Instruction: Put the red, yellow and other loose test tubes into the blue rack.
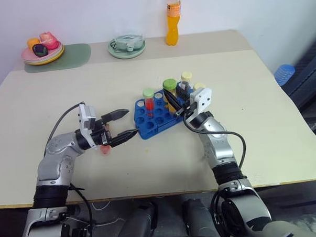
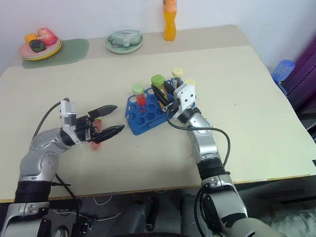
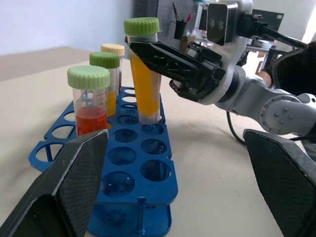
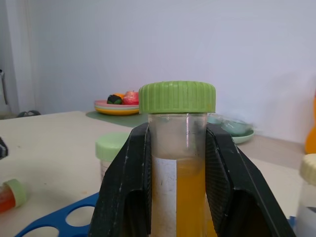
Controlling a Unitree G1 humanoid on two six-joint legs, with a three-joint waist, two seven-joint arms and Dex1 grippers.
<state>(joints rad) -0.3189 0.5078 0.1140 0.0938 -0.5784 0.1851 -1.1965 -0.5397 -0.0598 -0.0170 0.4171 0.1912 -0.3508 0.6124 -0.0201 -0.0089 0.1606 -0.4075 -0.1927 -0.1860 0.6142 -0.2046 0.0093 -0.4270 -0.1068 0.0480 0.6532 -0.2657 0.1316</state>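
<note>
My right gripper is going to place the yellow-orange tube, now upright at a rack hole. It will set it down in the blue rack's near side (image 1: 177, 107), between the red-filled tube and pale-yellow-capped tubes.
The blue rack (image 1: 154, 117) lies mid-table. My right gripper (image 1: 169, 95) is shut on a yellow-orange tube with a green cap (image 3: 144, 74), held upright with its tip at a rack hole. A red-filled tube with a green cap (image 1: 148, 100) stands in the rack, and tubes with pale yellow caps (image 1: 186, 77) stand behind it. My left gripper (image 1: 131, 123) hovers open just left of the rack, holding nothing. Below it a loose red tube (image 1: 104, 149) lies on the table, also in the right wrist view (image 4: 9, 195).
A tall orange drink bottle (image 1: 173, 20) stands at the table's far edge beside a pale green dish (image 1: 126, 46). A plate of toy fruit (image 1: 42, 50) sits on a green mat (image 1: 75, 55) at the far left. A blue object (image 1: 284, 73) sits past the right edge.
</note>
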